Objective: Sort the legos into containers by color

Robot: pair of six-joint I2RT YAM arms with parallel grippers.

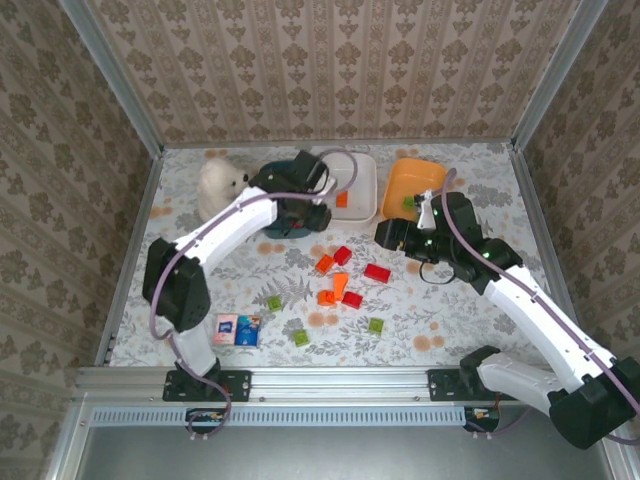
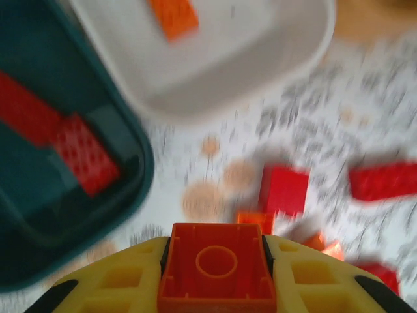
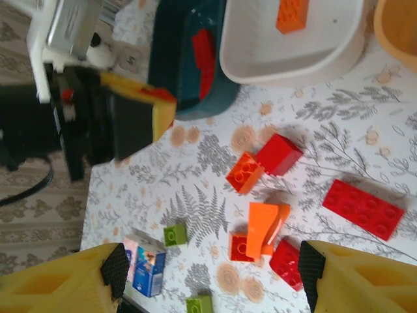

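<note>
Next, the left gripper releases its brick in the white bowl (image 1: 340, 215) (image 2: 210, 79), just in front of the orange brick that is there.
My left gripper (image 2: 216, 246) is shut on an orange brick (image 2: 216, 277), held above the table beside the dark teal bowl (image 2: 133, 186), which holds red bricks (image 2: 81, 153). From above, the left gripper (image 1: 305, 218) hangs at that bowl's (image 1: 280, 230) right edge. The white bowl (image 1: 365, 175) holds an orange brick (image 1: 342, 199). A green brick (image 1: 408, 203) lies in the orange bowl (image 1: 405, 178). My right gripper (image 3: 212, 274) is open and empty, high over loose red (image 3: 361, 207), orange (image 3: 244, 173) and green (image 3: 174, 235) bricks. It (image 1: 387, 234) sits in front of the orange bowl.
A white plush bear (image 1: 220, 185) stands left of the teal bowl. A small blue-and-pink packet (image 1: 237, 329) lies near the front left. Loose bricks are scattered across the middle of the table, between the two arms. Metal rails (image 1: 130, 250) border the table.
</note>
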